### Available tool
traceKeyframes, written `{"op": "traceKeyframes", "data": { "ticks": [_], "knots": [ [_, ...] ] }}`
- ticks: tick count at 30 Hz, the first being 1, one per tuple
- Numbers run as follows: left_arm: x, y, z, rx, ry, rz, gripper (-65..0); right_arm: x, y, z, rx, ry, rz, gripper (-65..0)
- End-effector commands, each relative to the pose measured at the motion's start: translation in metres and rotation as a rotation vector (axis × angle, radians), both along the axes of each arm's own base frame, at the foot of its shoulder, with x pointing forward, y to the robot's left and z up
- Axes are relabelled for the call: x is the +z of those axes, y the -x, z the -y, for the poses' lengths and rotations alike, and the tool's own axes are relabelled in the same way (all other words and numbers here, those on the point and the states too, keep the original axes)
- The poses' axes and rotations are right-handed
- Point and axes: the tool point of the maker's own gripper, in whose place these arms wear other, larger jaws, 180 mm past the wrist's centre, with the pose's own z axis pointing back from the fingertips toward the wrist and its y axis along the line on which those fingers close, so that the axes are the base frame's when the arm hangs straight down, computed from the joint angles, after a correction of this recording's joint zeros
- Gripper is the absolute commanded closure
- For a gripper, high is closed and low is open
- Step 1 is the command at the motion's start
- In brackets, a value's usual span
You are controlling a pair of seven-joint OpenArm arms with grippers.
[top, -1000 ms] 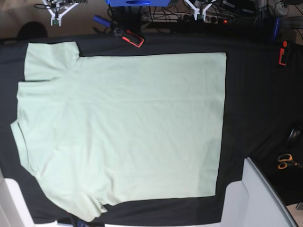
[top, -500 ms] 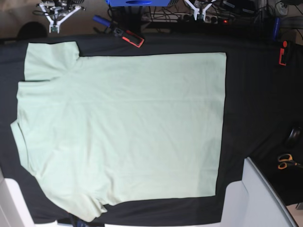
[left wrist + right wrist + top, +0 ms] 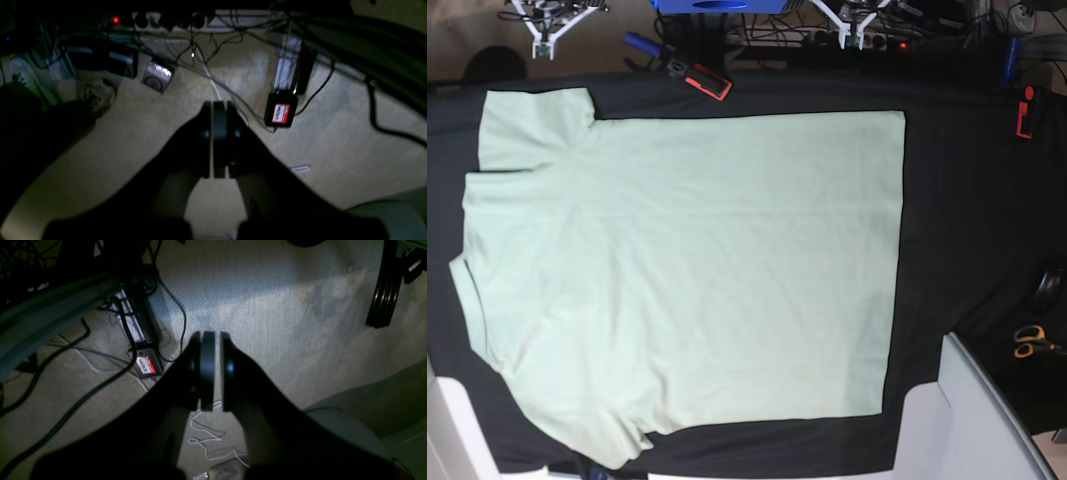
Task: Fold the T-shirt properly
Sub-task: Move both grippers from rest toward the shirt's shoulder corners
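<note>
Next, my right gripper goes to the T-shirt's near sleeve and closes on the outer corner [image 3: 488, 106] of that sleeve, the corner that is farthest from the hem.
The pale mint-green T-shirt [image 3: 687, 265] lies spread flat on the black table cloth [image 3: 957, 220], with its sleeves at the left and its hem at the right. Both grippers hang beyond the far table edge, apart from the shirt. My right gripper [image 3: 545, 40] is at the top left and my left gripper [image 3: 857, 35] is at the top middle. In the left wrist view my left gripper [image 3: 213, 110] is shut and empty over carpet. In the right wrist view my right gripper [image 3: 216, 340] is shut and empty, with only a sliver between the fingers. The shirt is out of both wrist views.
A red and black tool [image 3: 699, 78] lies at the far table edge, and a red item [image 3: 1024, 115] at the far right. Orange-handled scissors [image 3: 1030, 340] lie at the right. A grey-white panel [image 3: 972, 420] stands at the bottom right. Cables and a power strip [image 3: 213, 18] lie on the carpet.
The right gripper at the top left has shifted slightly beyond the table edge. The T-shirt and the left gripper have not visibly moved.
</note>
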Motion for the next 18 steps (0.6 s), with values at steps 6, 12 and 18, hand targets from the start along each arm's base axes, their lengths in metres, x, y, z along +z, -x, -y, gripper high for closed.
{"op": "traceKeyframes", "data": {
  "ticks": [6, 12, 18],
  "knots": [
    [0.002, 0.013, -0.003, -0.001, -0.008, -0.012, 0.0, 0.003, 0.017, 0.010, 0.001, 0.021, -0.017, -3.5],
    [0.017, 0.025, -0.013, -0.024, -0.034, 0.050, 0.0, 0.018, 0.035, 0.025, 0.018, 0.051, -0.046, -3.5],
    [0.043, 0.032, -0.022, -0.045, -0.061, 0.117, 0.0, 0.058, 0.023, 0.031, 0.021, 0.087, 0.000, -3.5]
  ]
}}
